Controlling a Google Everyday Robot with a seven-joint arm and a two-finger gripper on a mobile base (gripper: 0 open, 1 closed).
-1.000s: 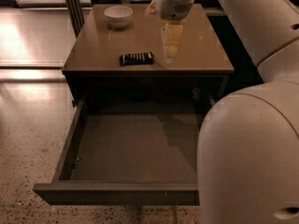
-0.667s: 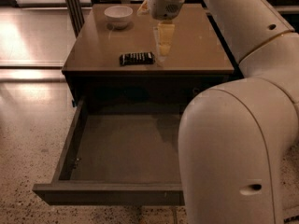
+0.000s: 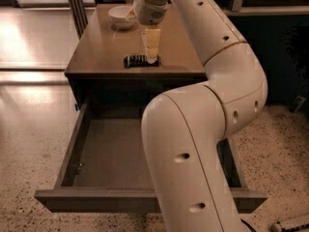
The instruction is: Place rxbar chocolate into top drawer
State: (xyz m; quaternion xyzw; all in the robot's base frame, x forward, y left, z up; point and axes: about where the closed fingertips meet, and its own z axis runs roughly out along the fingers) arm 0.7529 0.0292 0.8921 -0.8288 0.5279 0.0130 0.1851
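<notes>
The end of the rxbar chocolate (image 3: 156, 61) nearest my arm, by the front edge of the cabinet top, will be gripped by my gripper.
The rxbar chocolate (image 3: 136, 61), a flat black bar with white lettering, lies on the cabinet top near its front edge. My gripper (image 3: 151, 58) hangs straight down from the wrist, its tip several centimeters above the bar's right end. The top drawer (image 3: 108, 153) is pulled wide open below the cabinet top, and the part of its smooth bottom that shows is bare. My arm's large white links cover the drawer's right half.
A white bowl (image 3: 120, 16) stands at the back left of the brown cabinet top (image 3: 99, 45). Speckled floor lies to the left and right of the cabinet. The drawer's front panel (image 3: 91, 201) juts out toward the camera.
My gripper has moved left and down from beside the bar to its right end. The arm's links have swung across the right of the view. The bar and bowl have not moved.
</notes>
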